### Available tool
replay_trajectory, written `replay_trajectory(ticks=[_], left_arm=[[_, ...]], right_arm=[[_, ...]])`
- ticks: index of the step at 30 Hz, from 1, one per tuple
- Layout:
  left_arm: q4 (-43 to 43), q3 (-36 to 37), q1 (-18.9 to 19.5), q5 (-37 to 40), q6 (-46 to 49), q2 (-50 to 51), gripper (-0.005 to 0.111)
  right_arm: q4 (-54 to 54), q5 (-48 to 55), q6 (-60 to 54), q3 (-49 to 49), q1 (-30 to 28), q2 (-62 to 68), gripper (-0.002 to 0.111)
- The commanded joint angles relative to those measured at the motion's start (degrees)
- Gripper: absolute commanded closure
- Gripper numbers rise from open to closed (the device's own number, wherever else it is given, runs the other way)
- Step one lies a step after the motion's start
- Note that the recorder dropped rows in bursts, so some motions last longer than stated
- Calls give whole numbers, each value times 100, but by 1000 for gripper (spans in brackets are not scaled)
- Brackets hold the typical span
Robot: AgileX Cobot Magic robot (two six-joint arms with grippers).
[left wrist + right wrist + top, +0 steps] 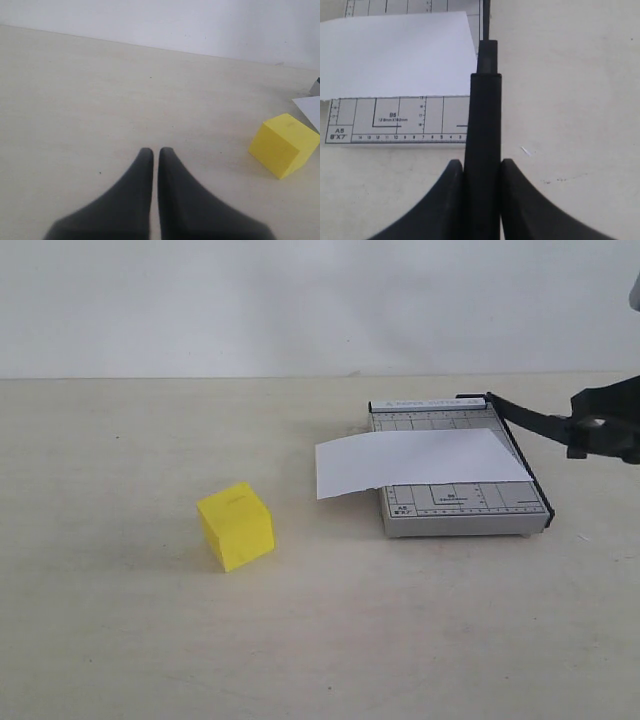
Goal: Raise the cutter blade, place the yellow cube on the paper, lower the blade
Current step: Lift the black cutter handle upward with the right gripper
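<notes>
I will let go of the black cutter blade's handle, now lifted off the base's edge, with my right gripper higher up, in line with the table's far edge (602, 373).
The grey gridded cutter base (455, 510) sits right of the table's middle, with the white paper (415, 460) across it and overhanging its left side. The black cutter blade (530, 418) is lifted off the base's right edge, hinged at the far corner. My right gripper (597, 436) is shut on its rounded handle (482, 150), which fills the gap between the fingers (447, 200). The yellow cube (236, 526) rests on the table left of the paper. In the left wrist view the cube (283, 145) lies apart from my left gripper (155, 151), which is shut and holds nothing.
A pale wall rises behind the beige table (130, 440). The left arm stays outside the exterior view. Bare tabletop lies between the cube and the cutter base.
</notes>
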Motion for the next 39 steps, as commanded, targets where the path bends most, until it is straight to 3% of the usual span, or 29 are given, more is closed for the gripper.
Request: replay_trajectory(ticks=[1, 11, 28, 30, 36, 39], left_arm=[[35, -19, -32, -86, -45, -15, 102], [35, -19, -32, -86, -45, -15, 102], [35, -19, -32, -86, -45, -15, 102], [35, -19, -32, -86, -45, -15, 102], [35, -19, -32, -86, -45, -15, 102], [35, -19, -32, -86, -45, -15, 102]], right_arm=[[-69, -1608, -145, -106, -9, 11, 108], [-69, -2043, -145, -106, -9, 11, 108], [-85, -1374, -189, -96, -9, 11, 108], [-81, -1318, -331, -96, -9, 11, 101], [-81, -1274, -343, -96, -9, 11, 64], [-81, -1299, -343, -96, -9, 11, 56]])
